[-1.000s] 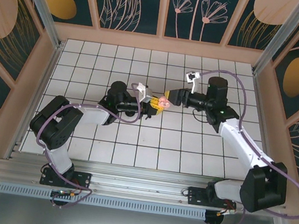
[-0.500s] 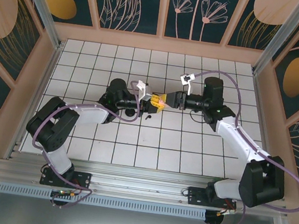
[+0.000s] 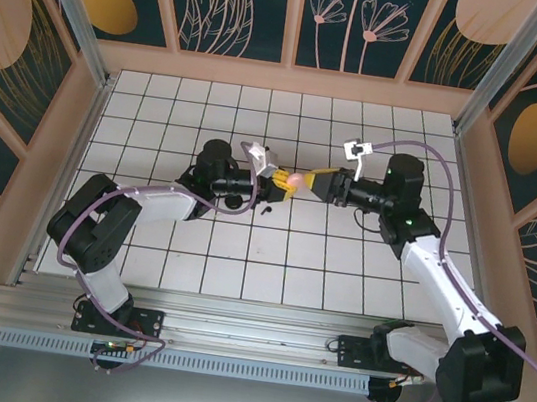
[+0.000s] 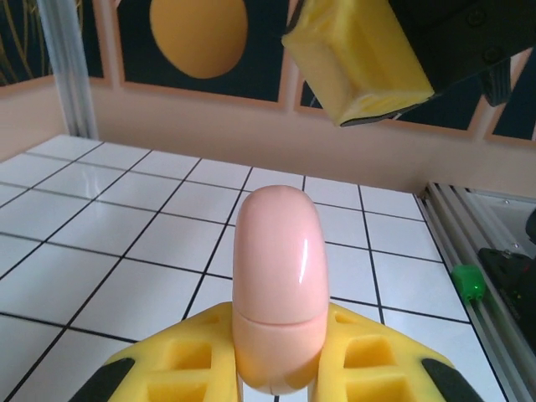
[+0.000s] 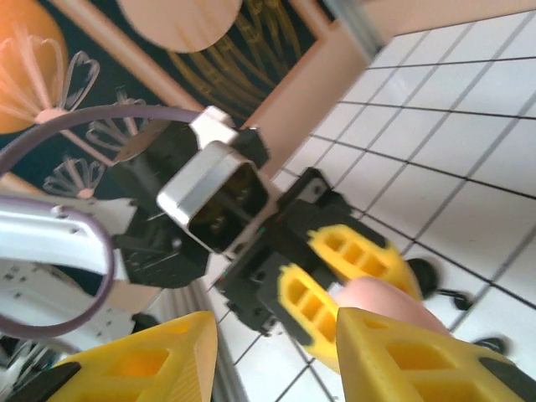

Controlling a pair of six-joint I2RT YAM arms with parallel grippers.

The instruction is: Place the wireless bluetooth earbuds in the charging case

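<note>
My left gripper needs to release the pink charging case on the white tiles (image 3: 315, 194) below the yellow fingers of my right gripper.
My left gripper (image 3: 282, 182) is shut on the pink charging case (image 3: 296, 180), lid closed, held above the tiles mid-table. In the left wrist view the case (image 4: 276, 285) stands upright between the yellow fingers (image 4: 381, 360). My right gripper (image 3: 315, 183) faces it from the right, open, with its tips just short of the case's end. Seen from the right wrist, the case (image 5: 381, 300) pokes out past my right gripper's (image 5: 272, 335) own finger. A small black earbud (image 3: 265, 212) lies on the tiles under the left gripper, and a dark earbud (image 5: 425, 273) shows on the floor.
The white tiled table (image 3: 240, 257) is boxed in by wooden walls (image 3: 287, 77). Aluminium posts (image 3: 71, 0) stand at the back corners. The rail with both arm bases (image 3: 248, 335) runs along the near edge.
My right gripper has backed off a little to the right and its jaws have narrowed. The left gripper has kept the case and shifted slightly.
</note>
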